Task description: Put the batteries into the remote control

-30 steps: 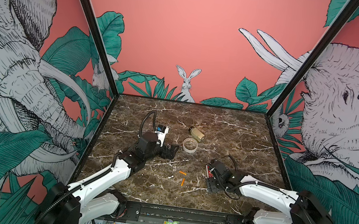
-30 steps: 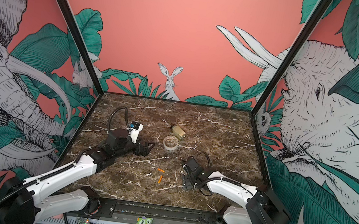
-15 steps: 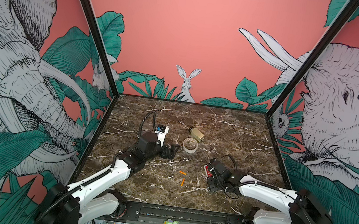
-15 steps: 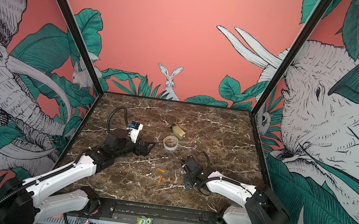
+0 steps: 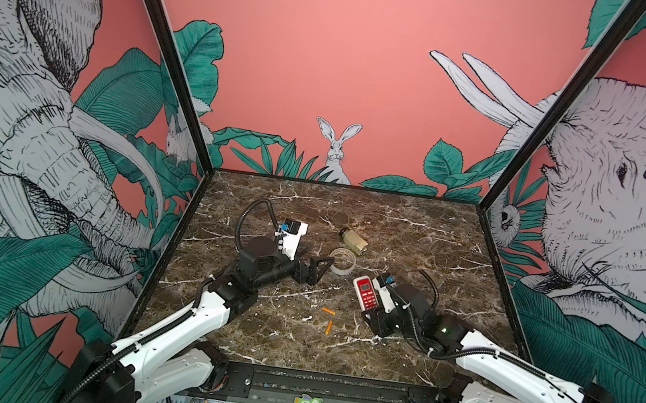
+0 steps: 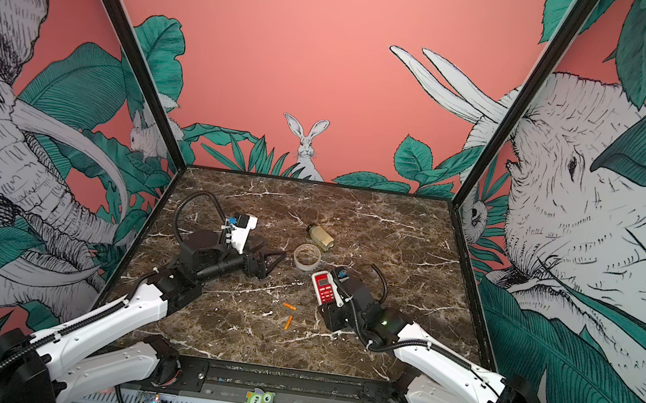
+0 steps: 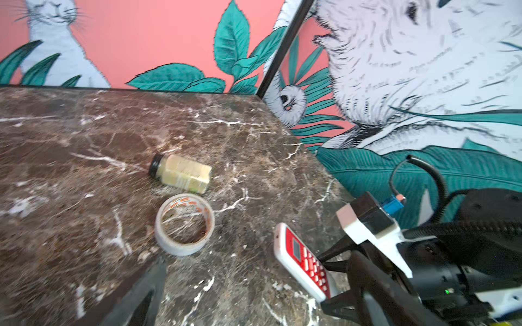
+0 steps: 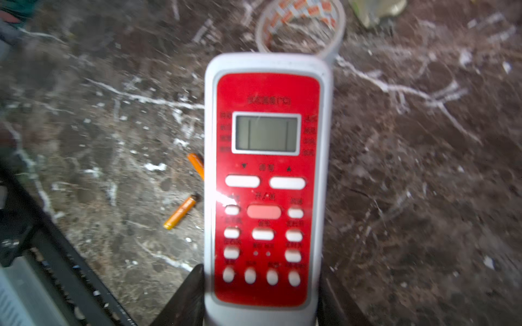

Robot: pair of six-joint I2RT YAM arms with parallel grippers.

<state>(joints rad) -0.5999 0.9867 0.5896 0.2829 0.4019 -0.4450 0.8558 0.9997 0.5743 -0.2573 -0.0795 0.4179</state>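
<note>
Next, my left gripper closes on the screen end [image 5: 363, 282] [image 7: 289, 242] of the remote control, across from the button end that I am holding with my right gripper.
The remote control [image 5: 365, 293] [image 6: 325, 288] has a white body and a red face with white buttons and a small screen [image 8: 265, 134]. My right gripper [image 5: 371, 314] [image 6: 332, 309] [image 8: 262, 285] is shut on its button end, one dark finger on each long side. The remote is tilted, with its screen end [image 7: 288, 240] raised off the marble. Two orange batteries [image 5: 328, 311] [image 5: 329, 327] [image 6: 289, 306] [image 8: 180, 213] lie on the table just left of the remote. My left gripper [image 5: 319, 270] [image 6: 274, 261] [image 7: 254, 304] is open and empty, left of the tape roll.
A roll of clear tape [image 5: 342, 261] [image 7: 185, 224] lies flat behind the remote. A small beige bottle [image 5: 354, 242] [image 7: 182, 173] lies on its side beyond it. Printed walls enclose the marble table [image 5: 414, 230] on three sides; a black rail runs along the front edge.
My right gripper has closed on the remote and tipped it up, so its red face now shows. The left arm has risen a little, and the batteries have not moved.
</note>
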